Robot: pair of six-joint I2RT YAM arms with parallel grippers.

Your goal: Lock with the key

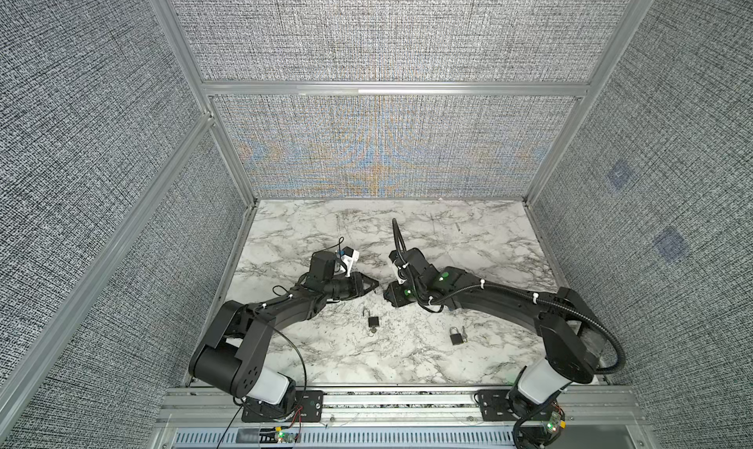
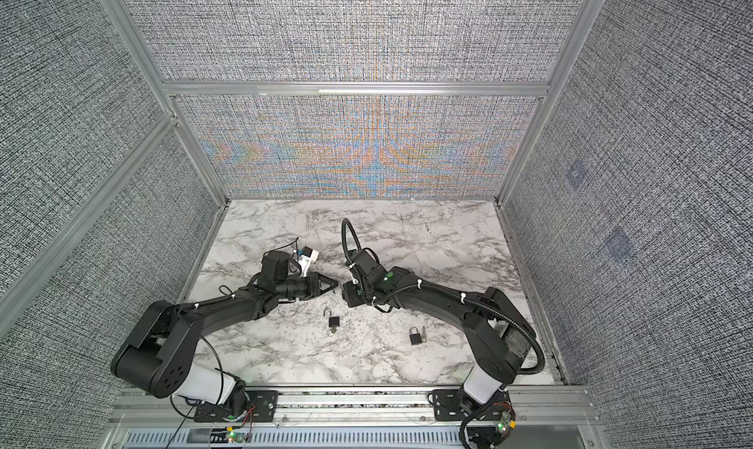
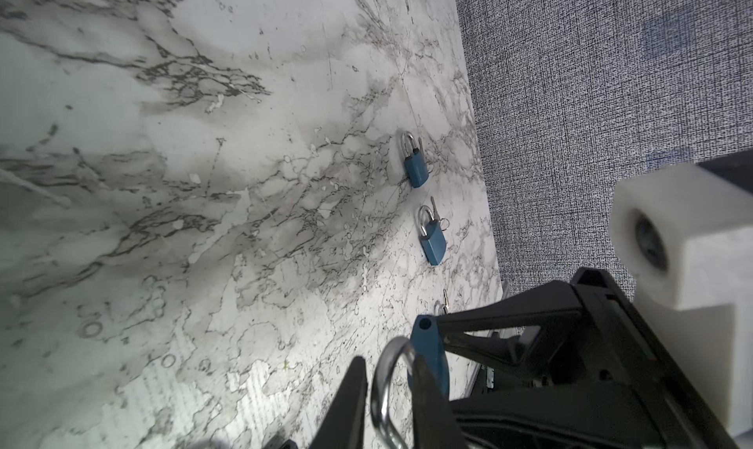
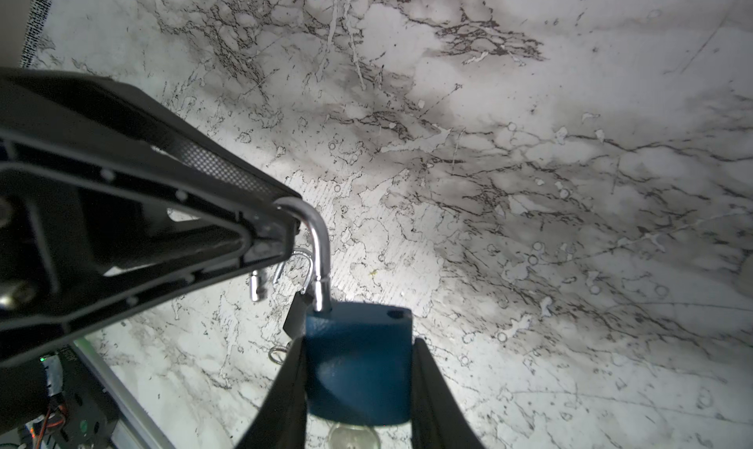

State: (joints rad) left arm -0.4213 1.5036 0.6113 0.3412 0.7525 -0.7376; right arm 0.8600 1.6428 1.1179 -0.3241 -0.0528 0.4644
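I need to open my right gripper, which spans the blue padlock's narrow sides, and take the padlock's broad sides (image 4: 358,364) with it while my left gripper holds the padlock's shackle.
A blue padlock (image 4: 358,369) is held above the marble table, my right gripper (image 4: 358,341) shut on the sides of its body. Its silver shackle (image 4: 320,239) stands swung out of the body. A key (image 4: 354,436) shows as a pale round head under the lock's base. My left gripper (image 3: 387,361) comes from the opposite side, and its fingers (image 3: 350,402) are closed round the shackle (image 3: 385,386). In both top views the two grippers meet tip to tip at the table's middle, left gripper (image 1: 377,285) against right gripper (image 1: 387,298); the held lock is barely visible there.
A second padlock (image 1: 373,320) with open shackle and key lies just in front of the grippers; a third padlock (image 1: 456,337) lies to its right. Both padlocks (image 3: 415,170) (image 3: 432,247) show in the left wrist view. Fabric walls enclose the marble table (image 1: 407,365).
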